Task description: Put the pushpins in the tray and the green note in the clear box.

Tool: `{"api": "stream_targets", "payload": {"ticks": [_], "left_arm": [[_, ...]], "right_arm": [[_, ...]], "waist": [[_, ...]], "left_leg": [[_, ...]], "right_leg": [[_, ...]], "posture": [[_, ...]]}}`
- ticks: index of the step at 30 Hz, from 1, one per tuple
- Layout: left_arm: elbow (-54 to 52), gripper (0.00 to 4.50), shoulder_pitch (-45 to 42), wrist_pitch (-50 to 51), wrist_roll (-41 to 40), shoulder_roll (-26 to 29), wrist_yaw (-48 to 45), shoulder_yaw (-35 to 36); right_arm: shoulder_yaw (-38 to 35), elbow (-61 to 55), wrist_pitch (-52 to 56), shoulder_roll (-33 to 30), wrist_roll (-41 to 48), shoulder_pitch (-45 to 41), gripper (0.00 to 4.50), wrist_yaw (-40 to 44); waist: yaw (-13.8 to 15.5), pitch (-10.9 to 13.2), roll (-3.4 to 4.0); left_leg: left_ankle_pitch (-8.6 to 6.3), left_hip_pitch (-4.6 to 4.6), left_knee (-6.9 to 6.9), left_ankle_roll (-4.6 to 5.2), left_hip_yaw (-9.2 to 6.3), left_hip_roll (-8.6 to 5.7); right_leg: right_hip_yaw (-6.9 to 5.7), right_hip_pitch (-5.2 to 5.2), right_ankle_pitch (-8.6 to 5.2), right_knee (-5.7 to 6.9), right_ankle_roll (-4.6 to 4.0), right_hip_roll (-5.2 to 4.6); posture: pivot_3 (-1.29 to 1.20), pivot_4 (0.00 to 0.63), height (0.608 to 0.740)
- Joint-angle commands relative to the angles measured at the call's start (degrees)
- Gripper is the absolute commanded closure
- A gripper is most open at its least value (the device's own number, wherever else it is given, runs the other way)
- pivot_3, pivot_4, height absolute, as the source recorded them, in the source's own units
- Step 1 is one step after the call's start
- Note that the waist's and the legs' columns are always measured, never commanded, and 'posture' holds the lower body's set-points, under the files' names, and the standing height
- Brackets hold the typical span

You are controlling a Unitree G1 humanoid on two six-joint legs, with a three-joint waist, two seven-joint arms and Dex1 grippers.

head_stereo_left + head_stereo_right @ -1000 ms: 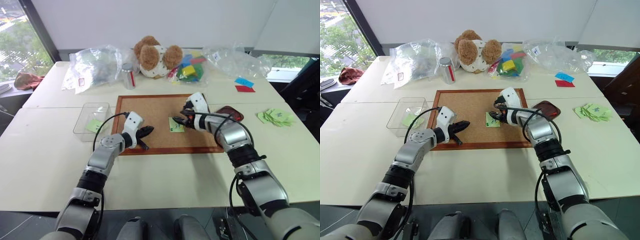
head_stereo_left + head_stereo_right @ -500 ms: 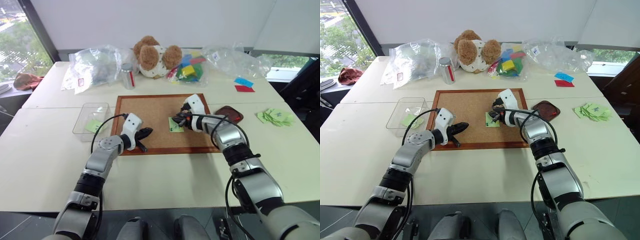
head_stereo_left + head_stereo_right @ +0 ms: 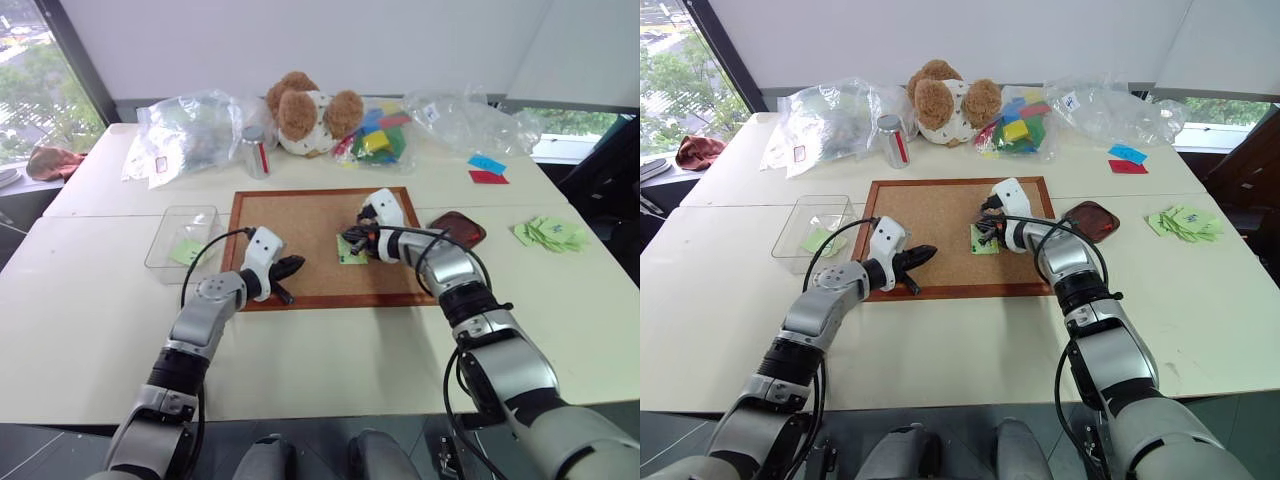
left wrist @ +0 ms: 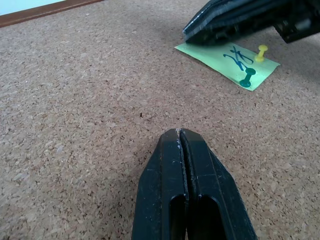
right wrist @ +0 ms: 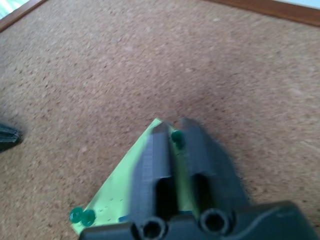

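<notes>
I should release the green pushpin from my right gripper inside the red-brown tray [image 3: 443, 233], toward the tray's edge nearest the corkboard.
The green note [image 3: 350, 251] lies pinned on the corkboard [image 3: 300, 220]. My right gripper [image 5: 174, 129] rests on its far corner, shut on a green pushpin [image 5: 176, 138] between the fingertips. Another green pushpin [image 4: 246, 80] and a yellow one [image 4: 261, 50] stand in the note's other corners. My left gripper [image 4: 179, 134] is shut on nothing, low over the board's near left part, pointing toward the note. The dark red-brown tray [image 3: 458, 229] sits just right of the board. The clear box [image 3: 165, 236] stands left of it with a green slip inside.
A teddy bear [image 3: 305, 110], a can [image 3: 258, 150], clear plastic bags [image 3: 190, 130] and coloured blocks line the table's far side. Blue and red papers [image 3: 488, 170] and a heap of pale green slips [image 3: 550, 233] lie at the right.
My right gripper's fingers have closed on the green pushpin at the note's far corner. The left arm has stayed where it was.
</notes>
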Motion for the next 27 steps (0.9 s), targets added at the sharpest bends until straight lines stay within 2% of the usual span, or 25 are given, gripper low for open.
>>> {"api": "stream_targets", "payload": {"ticks": [1, 5, 11, 18, 21, 27], "left_arm": [[0.1, 4.50, 1.1, 1.4, 0.5, 0.5, -0.1, 0.1], [0.1, 4.50, 1.3, 1.8, 0.6, 0.5, -0.2, -0.1], [0.5, 4.50, 1.7, 2.2, 1.3, 0.5, -0.2, -1.0], [1.1, 4.50, 1.6, 2.0, 1.2, 0.1, -0.1, -0.9], [1.2, 4.50, 1.6, 1.8, 1.2, -0.1, -0.2, -1.0], [1.3, 4.50, 1.7, 1.6, 1.2, -0.5, -0.2, -1.1]], "right_arm": [[-1.5, -1.3, -0.6, -0.1, -0.2, -1.5, 4.44, 0.0], [-2.5, -4.6, 0.9, -0.6, 0.5, -0.9, 4.44, 0.5], [-5.6, -15.7, 7.5, -2.9, 2.7, 0.9, 4.44, -0.1], [-11.3, -25.7, 14.0, -6.5, 4.3, 3.2, 4.44, -4.2], [-14.2, -25.2, 14.0, -8.5, 3.9, 3.6, 4.44, -7.3], [-17.2, -17.3, 10.1, -12.1, 1.2, 5.2, 4.44, -14.2]], "waist": [[0.0, 0.0, 0.00], [0.0, 0.0, 0.00], [0.1, 0.0, 0.01], [0.2, 0.0, 0.03], [0.3, 0.0, 0.03], [0.3, 0.0, 0.02]], "left_leg": [[0.00, 0.00, 0.00, 0.00, 0.00, 0.00], [0.00, 0.00, 0.00, 0.00, 0.00, 0.00], [0.00, -0.02, -0.04, 0.00, 0.00, 0.00], [0.00, -0.01, -0.01, 0.00, 0.00, 0.00], [0.00, -0.01, -0.01, 0.00, 0.01, 0.00], [0.00, -0.01, -0.02, 0.01, 0.02, 0.00]], "right_leg": [[0.00, 0.00, 0.00, 0.01, 0.00, 0.00], [0.00, 0.00, 0.00, 0.01, 0.00, 0.00], [0.01, -0.06, 0.00, 0.03, 0.00, 0.00], [0.02, -0.03, 0.00, 0.03, 0.00, 0.00], [0.04, -0.02, 0.00, 0.02, 0.00, 0.00], [0.04, 0.00, 0.00, 0.01, 0.00, -0.01]], "posture": [[0.00, 0.150, 0.740], [0.00, 0.150, 0.740], [0.00, 0.150, 0.740], [0.00, 0.150, 0.740], [0.00, 0.150, 0.740], [0.00, 0.150, 0.740]]}}
